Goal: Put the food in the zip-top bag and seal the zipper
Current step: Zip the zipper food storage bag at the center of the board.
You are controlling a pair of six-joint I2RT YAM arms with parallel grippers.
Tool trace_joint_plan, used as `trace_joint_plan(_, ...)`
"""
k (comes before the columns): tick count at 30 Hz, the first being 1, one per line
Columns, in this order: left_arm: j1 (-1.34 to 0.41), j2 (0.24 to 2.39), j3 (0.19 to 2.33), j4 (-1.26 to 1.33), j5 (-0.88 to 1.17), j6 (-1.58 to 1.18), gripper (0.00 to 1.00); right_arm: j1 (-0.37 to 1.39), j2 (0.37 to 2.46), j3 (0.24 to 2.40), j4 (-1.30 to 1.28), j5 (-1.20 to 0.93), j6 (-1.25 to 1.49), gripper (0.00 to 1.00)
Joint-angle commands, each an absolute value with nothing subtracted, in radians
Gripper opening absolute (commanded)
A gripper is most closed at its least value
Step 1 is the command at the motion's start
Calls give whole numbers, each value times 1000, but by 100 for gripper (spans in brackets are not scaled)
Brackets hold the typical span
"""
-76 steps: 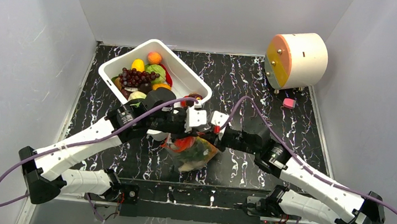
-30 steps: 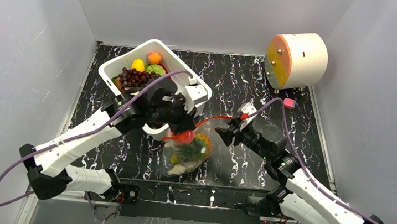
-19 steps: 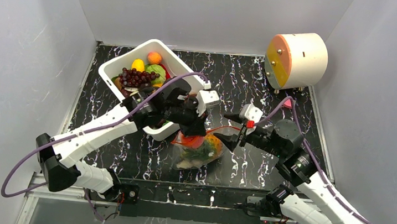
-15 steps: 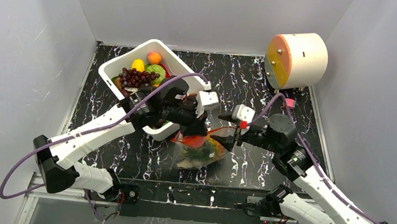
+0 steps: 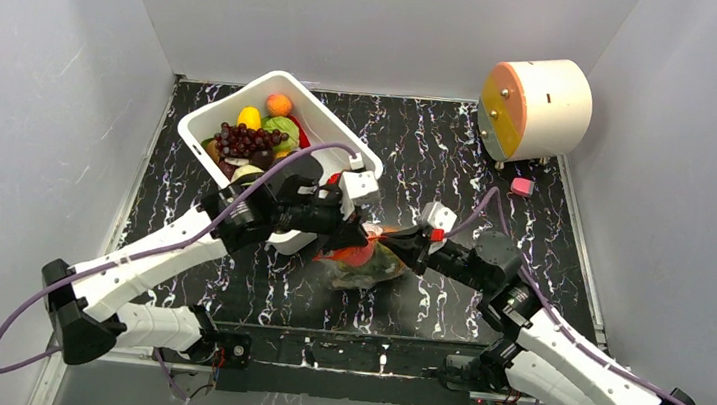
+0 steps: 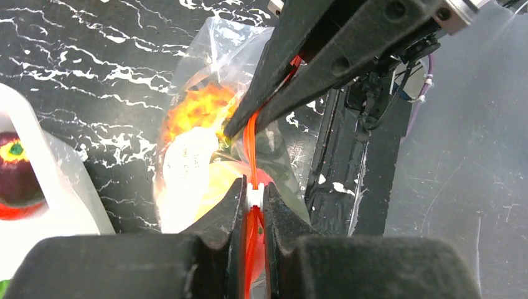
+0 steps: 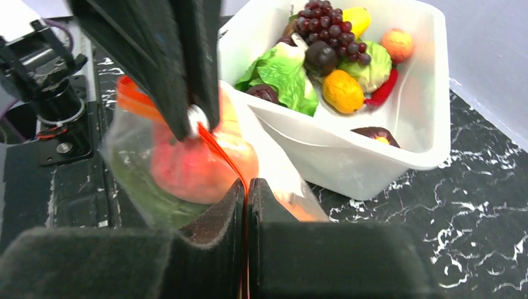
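Note:
The robot's left gripper should release the zip-top bag, now hanging just above the table, flat on the table [image 5: 449, 269] under the right gripper, clear of the white tub.
The clear zip-top bag [image 5: 360, 266] hangs just above the table with red, orange and green food [image 5: 353, 254] inside. Both grippers meet at its top edge. My left gripper [image 6: 254, 192] is shut on the red zipper [image 6: 251, 148], with a small white slider between its fingers. My right gripper [image 7: 246, 185] is shut on the same zipper [image 7: 219, 148], a short way along it. In the top view, the left gripper [image 5: 368, 233] and right gripper [image 5: 394, 238] nearly touch. More food [image 7: 324, 62] lies in the tub: grapes, lettuce, a chilli and round fruits.
The white tub [image 5: 277, 77] stands at the back left, close behind the left arm; its wall [image 7: 348, 156] is next to the bag. A cream cylinder with an orange face [image 5: 536, 106] sits at the back right, with a small pink object [image 5: 522, 187] before it.
My right gripper has moved left and is shut on the zipper beside the left gripper. The left gripper, still holding the bag, has stayed at nearly the same spot.

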State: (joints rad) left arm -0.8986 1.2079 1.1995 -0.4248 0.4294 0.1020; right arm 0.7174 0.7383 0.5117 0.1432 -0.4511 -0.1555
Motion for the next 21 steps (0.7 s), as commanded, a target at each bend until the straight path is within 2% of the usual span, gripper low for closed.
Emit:
trace_joint_plan(1,-897,1020,1130,-551,428,34,0,679,712,393,250,-81,-54,0)
trace_joint_plan(4,-897,992,1100,-602,417,43,0,667,752,384,282,-70,-32,0)
trace_joint_plan(11,-896,960,1182,-761,357,69,0,638,746,383,269,-51,-23,0)
trace_joint_plan(21,-896,918,1174,-746,310,147,0,631,705,434,172,-44,-52,0)
